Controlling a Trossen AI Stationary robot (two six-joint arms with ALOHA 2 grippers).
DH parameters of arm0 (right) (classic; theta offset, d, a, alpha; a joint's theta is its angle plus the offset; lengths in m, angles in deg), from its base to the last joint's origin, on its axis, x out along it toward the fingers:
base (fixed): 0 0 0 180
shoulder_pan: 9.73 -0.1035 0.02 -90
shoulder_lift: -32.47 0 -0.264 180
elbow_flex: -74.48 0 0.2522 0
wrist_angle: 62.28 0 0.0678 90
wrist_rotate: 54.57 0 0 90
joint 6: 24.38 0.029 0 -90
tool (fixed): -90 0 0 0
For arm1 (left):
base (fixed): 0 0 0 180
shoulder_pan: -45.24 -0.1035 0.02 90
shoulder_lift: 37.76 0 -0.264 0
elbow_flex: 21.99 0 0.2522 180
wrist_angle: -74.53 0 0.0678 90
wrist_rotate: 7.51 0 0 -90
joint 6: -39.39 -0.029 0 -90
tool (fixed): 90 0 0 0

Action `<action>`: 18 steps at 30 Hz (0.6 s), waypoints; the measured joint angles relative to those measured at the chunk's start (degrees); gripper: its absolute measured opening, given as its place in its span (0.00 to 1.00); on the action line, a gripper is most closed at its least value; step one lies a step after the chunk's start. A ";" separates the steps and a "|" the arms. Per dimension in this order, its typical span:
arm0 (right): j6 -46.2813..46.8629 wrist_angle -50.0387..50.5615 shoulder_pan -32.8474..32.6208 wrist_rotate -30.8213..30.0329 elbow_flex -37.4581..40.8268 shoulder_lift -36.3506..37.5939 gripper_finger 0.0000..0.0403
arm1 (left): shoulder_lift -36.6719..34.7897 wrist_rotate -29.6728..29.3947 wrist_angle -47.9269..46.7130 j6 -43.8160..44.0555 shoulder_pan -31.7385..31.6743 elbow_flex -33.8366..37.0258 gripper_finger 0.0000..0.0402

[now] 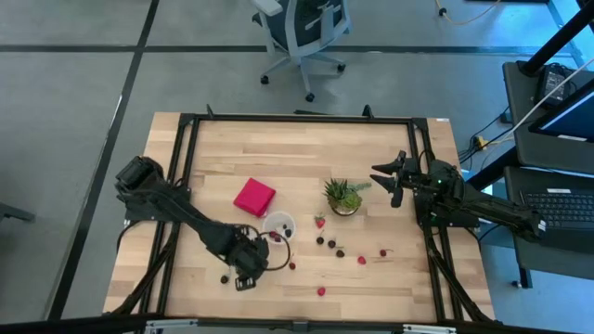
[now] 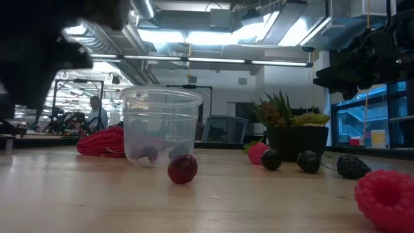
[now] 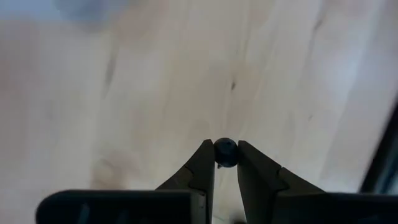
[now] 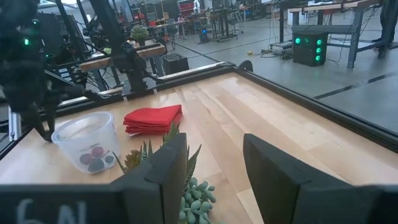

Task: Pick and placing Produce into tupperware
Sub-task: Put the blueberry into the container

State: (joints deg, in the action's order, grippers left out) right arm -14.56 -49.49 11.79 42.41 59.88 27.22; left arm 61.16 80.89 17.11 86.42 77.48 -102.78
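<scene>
Next, I let go of the small dark berry with my left gripper near the middle of the clear tupperware (image 1: 278, 230), among the berries inside.
The tupperware (image 1: 278, 224) is a clear round cup standing on the wood, with a few berries inside (image 4: 94, 157). Red and dark berries lie scattered to its right and near side (image 1: 330, 245), and one red berry (image 2: 182, 168) sits just in front of the cup. My left gripper (image 1: 246, 269) hovers near the cup's near-left side, shut on a small dark berry (image 3: 225, 152). My right gripper (image 4: 214, 168) waits open above the potted plant (image 1: 343, 197), touching nothing. My left gripper pinches the small dark round berry (image 3: 225, 151) between its two fingertips (image 3: 205, 163), only at their free ends. The fingers point down at the table from above. The berry is lifted clear of the wood.
A folded red cloth (image 1: 253, 197) lies left of the plant, beyond the cup. One dark berry (image 1: 225, 277) lies beside my left gripper, and a red one (image 1: 321, 290) sits near the table's near edge. A black frame (image 1: 297, 118) runs round the tabletop.
</scene>
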 joint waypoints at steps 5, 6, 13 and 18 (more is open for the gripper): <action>-0.15 0.01 0.01 0.00 0.00 0.00 0.40 | -4.18 -2.00 0.30 -7.67 -4.19 -0.04 0.11; -0.39 0.01 0.00 0.00 0.00 0.00 0.40 | -4.85 -2.13 0.41 -9.50 -5.23 -0.04 0.11; -1.06 0.00 0.00 0.00 0.00 0.00 0.40 | -7.30 -2.33 3.15 -22.00 -12.25 -0.16 0.12; -1.07 0.00 0.01 0.00 0.00 0.00 0.40 | -7.50 -2.39 5.90 -29.35 -15.61 -0.18 0.12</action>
State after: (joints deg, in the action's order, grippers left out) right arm -15.63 -49.49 11.81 42.41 59.88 27.22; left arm 53.66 78.50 23.02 57.07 61.87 -102.95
